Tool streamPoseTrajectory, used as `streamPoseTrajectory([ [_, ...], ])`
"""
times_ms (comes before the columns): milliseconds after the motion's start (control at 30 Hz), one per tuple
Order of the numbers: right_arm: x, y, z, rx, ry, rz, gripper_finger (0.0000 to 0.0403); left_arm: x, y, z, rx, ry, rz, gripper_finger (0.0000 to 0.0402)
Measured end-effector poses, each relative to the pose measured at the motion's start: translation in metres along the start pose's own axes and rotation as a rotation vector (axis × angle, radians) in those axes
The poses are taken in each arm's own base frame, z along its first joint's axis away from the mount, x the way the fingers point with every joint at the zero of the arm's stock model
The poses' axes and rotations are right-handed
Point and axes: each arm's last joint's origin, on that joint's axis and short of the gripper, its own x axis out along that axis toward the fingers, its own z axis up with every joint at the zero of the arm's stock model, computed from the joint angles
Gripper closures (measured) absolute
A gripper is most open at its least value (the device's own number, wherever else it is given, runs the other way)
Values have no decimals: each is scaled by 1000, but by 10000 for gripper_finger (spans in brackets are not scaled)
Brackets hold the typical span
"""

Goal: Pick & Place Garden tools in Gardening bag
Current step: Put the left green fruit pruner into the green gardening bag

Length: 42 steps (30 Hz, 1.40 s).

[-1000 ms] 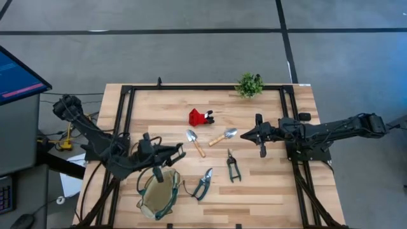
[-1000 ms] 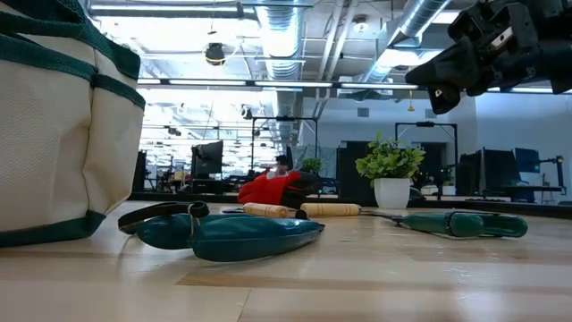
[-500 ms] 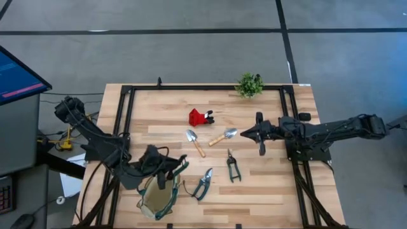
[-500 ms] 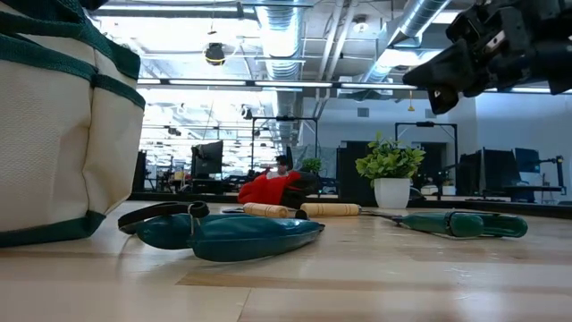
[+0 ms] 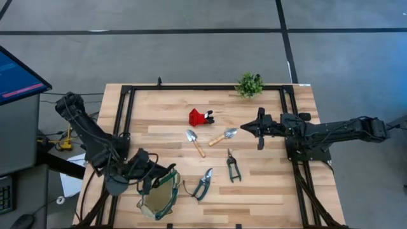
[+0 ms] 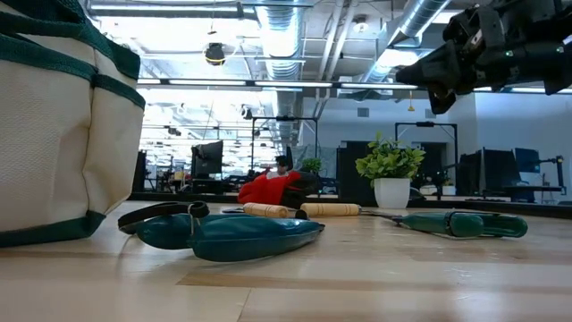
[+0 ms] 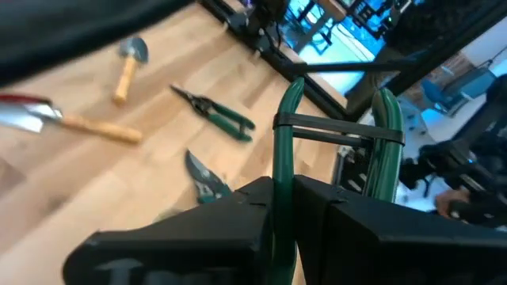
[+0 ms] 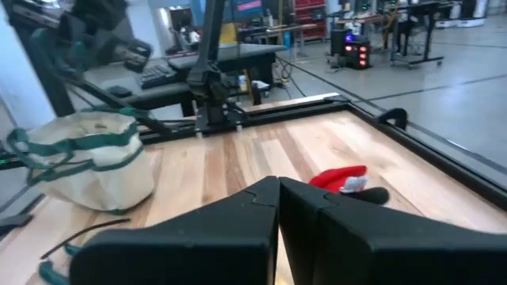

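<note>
The robot's left gripper should release the green-handled tool inside the tan gardening bag's opening (image 5: 158, 198), toward the front edge of the table.
The tan gardening bag (image 5: 159, 198) with green trim stands on its base near the table's front left; it fills the left of the low view (image 6: 54, 134). My left gripper (image 5: 158, 180) is above the bag's far-left rim, shut on a green-handled tool. On the table lie red-and-black gloves (image 5: 201, 117), two wooden-handled trowels (image 5: 195, 143) (image 5: 224, 136), green-handled shears (image 5: 233, 165) and dark pruning shears (image 5: 203, 184). My right gripper (image 5: 248, 128) is shut and empty, above the table to the right of the trowels. My left gripper pinches one green handle of the held tool (image 7: 283, 162) between its two fingers, which lie across that handle. The fingers come from the table's left, slanting down. The held tool's two handles run on past the fingertips, with a black band around them, and the bag stays on the table.
A small potted plant (image 5: 250, 84) stands at the far edge. A black frame (image 5: 191, 89) runs around the tabletop. Bare wood lies near the front right (image 5: 267, 197).
My left gripper has gone toward the table's near-left corner and down, to the bag's rim. My right gripper has gone a little toward the far edge. The tools on the table have stayed where they were.
</note>
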Motion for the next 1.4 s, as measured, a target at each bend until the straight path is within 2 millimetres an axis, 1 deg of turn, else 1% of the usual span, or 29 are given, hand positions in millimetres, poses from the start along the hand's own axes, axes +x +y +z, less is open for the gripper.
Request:
streamPoseTrajectory([
  [100,0,-1,-1,0,11,-11,403,3,-1,-6,-37,24,4,395],
  [300,0,0,-1,-7,7,-9,403,16,0,-22,-55,38,55,395],
  [633,-1,12,-6,-20,49,52,403,38,2,-54,-54,55,134,395],
  [733,-1,13,-6,-22,45,31,403,37,2,-61,-40,66,132,395],
  [933,-1,13,-6,-22,41,4,403,28,-1,-68,-20,89,105,395],
  [1233,-1,13,-6,-20,41,3,403,25,1,-71,-18,107,115,394],
  [1400,-1,13,-6,-20,41,3,403,26,2,-71,-25,150,116,374],
])
